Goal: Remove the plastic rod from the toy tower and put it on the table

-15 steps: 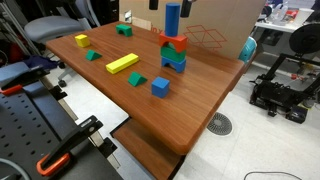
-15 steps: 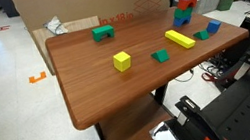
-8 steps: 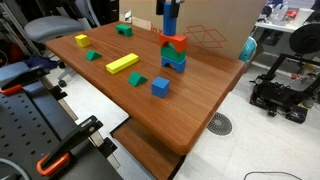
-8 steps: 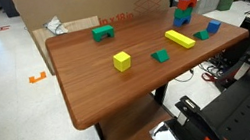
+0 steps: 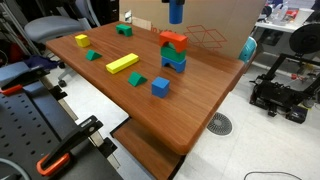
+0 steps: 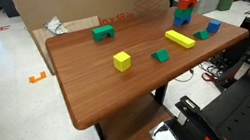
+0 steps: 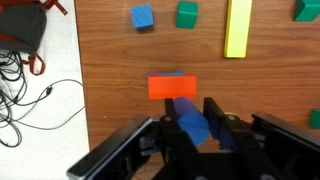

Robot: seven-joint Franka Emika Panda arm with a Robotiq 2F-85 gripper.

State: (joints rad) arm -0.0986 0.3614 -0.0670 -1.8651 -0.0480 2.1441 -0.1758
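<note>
My gripper will release the plastic rod upright on the table [image 5: 198, 54] between the toy tower and the cardboard box.
The plastic rod [image 5: 175, 11], a slim blue block, hangs upright in the air just above the toy tower [image 5: 173, 52], clear of its red top piece. The tower of red over green and blue pieces stands at the far side of the table [image 5: 200, 105] and also shows in an exterior view as the toy tower [image 6: 184, 10]. In the wrist view my gripper [image 7: 189, 104] is shut on the plastic rod [image 7: 195, 125], with the tower's red top [image 7: 172, 87] straight below. In both exterior views most of the gripper is cut off by the top edge.
Loose on the table lie a long yellow bar [image 5: 122, 63], a blue cube [image 5: 160, 87], two green wedges [image 5: 137, 79], a green arch [image 5: 124, 30] and a yellow block [image 5: 81, 41]. A cardboard box [image 5: 210, 25] stands behind the table's far edge.
The gripper closed on the blue rod and lifted it straight up off the tower's red top. The tower and loose blocks have not moved.
</note>
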